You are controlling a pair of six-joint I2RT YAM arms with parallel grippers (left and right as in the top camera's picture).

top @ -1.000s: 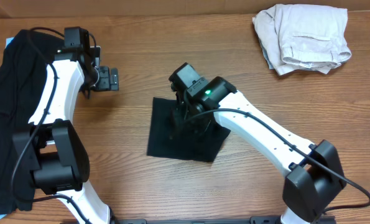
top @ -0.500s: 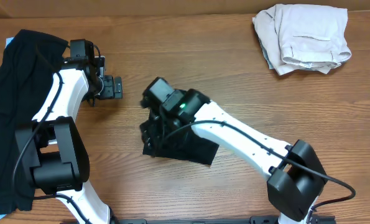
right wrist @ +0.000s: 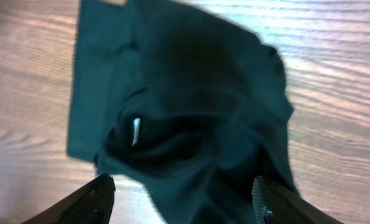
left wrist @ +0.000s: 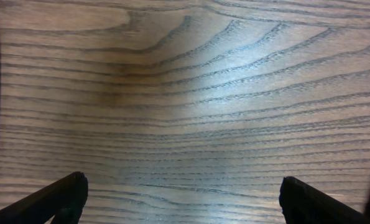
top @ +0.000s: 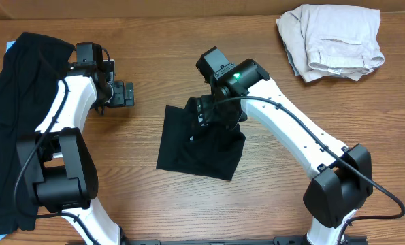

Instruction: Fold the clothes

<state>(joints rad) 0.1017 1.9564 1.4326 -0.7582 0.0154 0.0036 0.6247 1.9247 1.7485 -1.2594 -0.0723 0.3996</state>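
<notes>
My right gripper will pinch the black T-shirt's upper fold (top: 189, 107) and pull it toward my left gripper, because the shirt lies rumpled and away from my left gripper.
A black T-shirt (top: 197, 145) lies folded into a small, rumpled square at the middle of the table. In the right wrist view the T-shirt (right wrist: 191, 93) fills the centre, and its white neck label (right wrist: 136, 130) shows in a crease. My right gripper (top: 216, 114) hovers over the shirt's upper right part. The right gripper (right wrist: 185, 200) is partly open, its jaws apart with loose fabric below them and nothing pinched. My left gripper (top: 124, 94) is open over bare wood to the shirt's upper left. In its own view the left gripper (left wrist: 185, 194) holds nothing.
More black clothes (top: 11, 129) lie heaped along the table's left edge, under the left arm. A beige folded garment (top: 333, 41) sits at the back right corner. The wooden table (top: 154, 61) shows between them.
My right gripper has opened and let go of the black T-shirt, then pulled back up and to the right. The shirt ended slightly further left. The left arm has barely shifted.
</notes>
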